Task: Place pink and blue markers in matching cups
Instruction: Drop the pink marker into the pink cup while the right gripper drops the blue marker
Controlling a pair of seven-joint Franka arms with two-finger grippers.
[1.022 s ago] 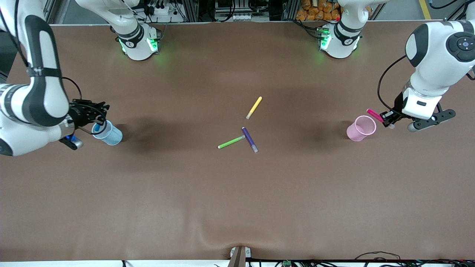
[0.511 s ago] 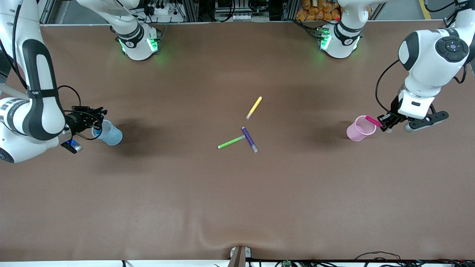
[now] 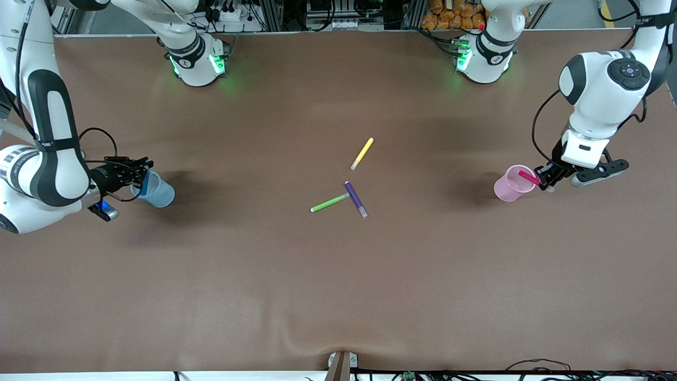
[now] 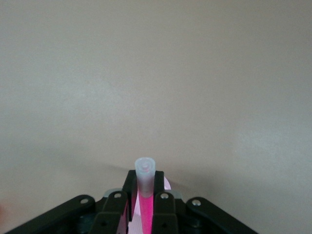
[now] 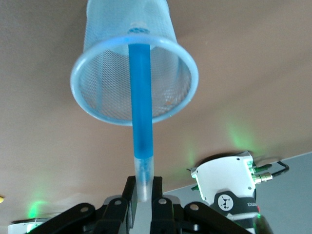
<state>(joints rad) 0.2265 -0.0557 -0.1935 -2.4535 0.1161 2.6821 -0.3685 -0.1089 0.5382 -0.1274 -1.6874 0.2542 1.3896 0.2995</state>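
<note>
Next, I let go of the pink marker with my left gripper down inside the pale pink cup [image 3: 514, 183] [image 4: 145, 214], so it leans against the inside of the cup.
At the left arm's end of the table stands the pale pink cup [image 3: 509, 188]. My left gripper [image 3: 545, 178] hangs beside its rim, shut on the pink marker [image 3: 528, 177], which slants with its lower end inside the cup's mouth. In the left wrist view the fingers clamp the pink marker [image 4: 146, 209] just below its pale cap. The light blue cup [image 3: 159, 193] stands at the right arm's end. My right gripper [image 3: 138, 169] is shut on the blue marker [image 5: 141, 97] by its pale cap. The marker's other end reaches down inside the blue cup [image 5: 97, 53].
Three other pens lie in the middle of the table: a yellow pen [image 3: 362, 153], and nearer the front camera a green pen [image 3: 330, 202] touching a purple pen [image 3: 356, 199]. The two arm bases [image 3: 197, 58] [image 3: 484, 55] stand along the table's edge farthest from the camera.
The left gripper has come down toward the pink cup, bringing the pink marker's end from outside the rim into the mouth. The right gripper lowered slightly, blue marker staying in the blue cup.
</note>
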